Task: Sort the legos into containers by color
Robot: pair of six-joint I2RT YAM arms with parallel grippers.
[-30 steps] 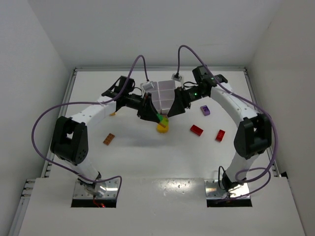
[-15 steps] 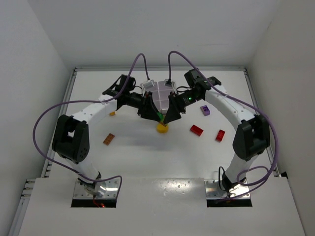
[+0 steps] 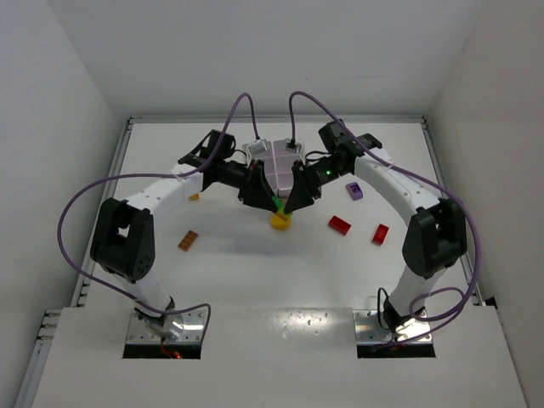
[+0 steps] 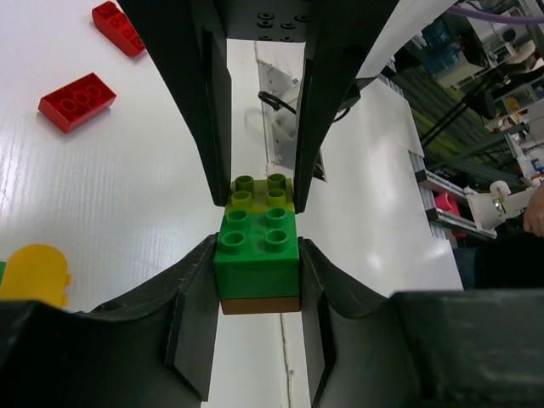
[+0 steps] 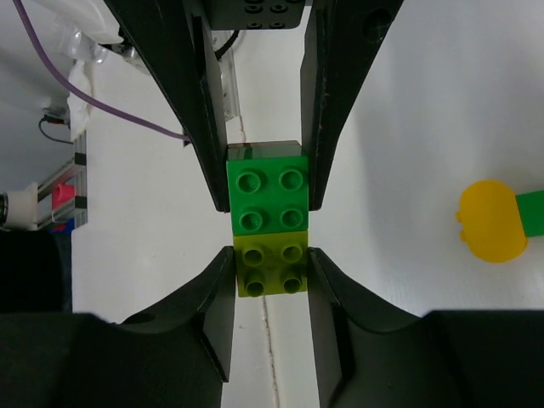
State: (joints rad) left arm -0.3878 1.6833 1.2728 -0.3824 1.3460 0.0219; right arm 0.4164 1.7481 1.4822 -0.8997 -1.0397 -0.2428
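Note:
The lime lego, now hanging above the table between both grippers, will be let go by my right gripper on the bare table, on the near side of the red legos (image 3: 345, 267).
A clump of legos hangs above the table between both grippers. My left gripper (image 4: 257, 251) is shut on the green lego (image 4: 257, 242), which has a brown lego (image 4: 259, 304) stuck under it. My right gripper (image 5: 270, 265) is shut on the lime lego (image 5: 270, 272), which is joined to the green lego (image 5: 267, 197). In the top view the two grippers meet nose to nose at the clump (image 3: 276, 203), just in front of the white containers tray (image 3: 279, 164). A yellow lego (image 3: 280, 221) lies right below them.
Two red legos (image 3: 340, 224) (image 3: 380, 234) and a purple lego (image 3: 354, 190) lie to the right. A brown lego (image 3: 188, 240) and a small yellow piece (image 3: 195, 196) lie to the left. A short green piece (image 5: 531, 206) touches the yellow lego (image 5: 491, 223).
My right gripper has swung left to meet the left one and has closed on the lime lego. The left gripper has kept its hold and stayed put.

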